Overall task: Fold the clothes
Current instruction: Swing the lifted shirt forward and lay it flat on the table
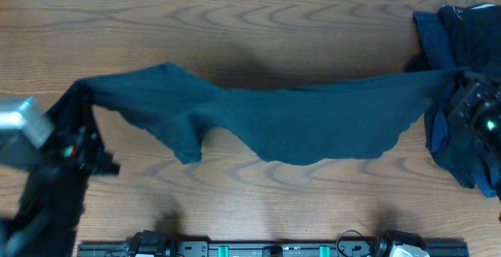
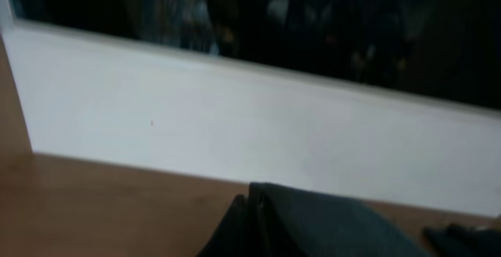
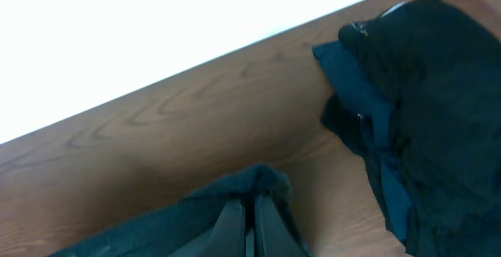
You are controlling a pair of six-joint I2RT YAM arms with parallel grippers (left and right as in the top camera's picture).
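The navy garment will lie with the end my right gripper holds on the bare wood [image 1: 377, 52] [image 3: 280, 120] beside the dark pile, once I let go of that end there.
A dark navy garment [image 1: 297, 120] hangs stretched above the wooden table between my two grippers, sagging in the middle. My left gripper [image 1: 78, 92] is shut on its left end; in the left wrist view the dark cloth [image 2: 313, 226] bunches around my left gripper [image 2: 252, 202]. My right gripper [image 1: 462, 81] is shut on the right end; in the right wrist view the navy cloth [image 3: 172, 226] is pinched at my right gripper [image 3: 249, 202], fingers [image 3: 231, 226] pressed together. More of the clothes lie in a dark pile [image 1: 462, 38] at the far right, shown also as a heap [image 3: 415, 100].
The wooden table [image 1: 235, 30] ends at a white wall [image 2: 235, 116] at the back. A black rail [image 1: 274, 249] with arm bases runs along the front edge. The pile of clothes sits right beside my right arm.
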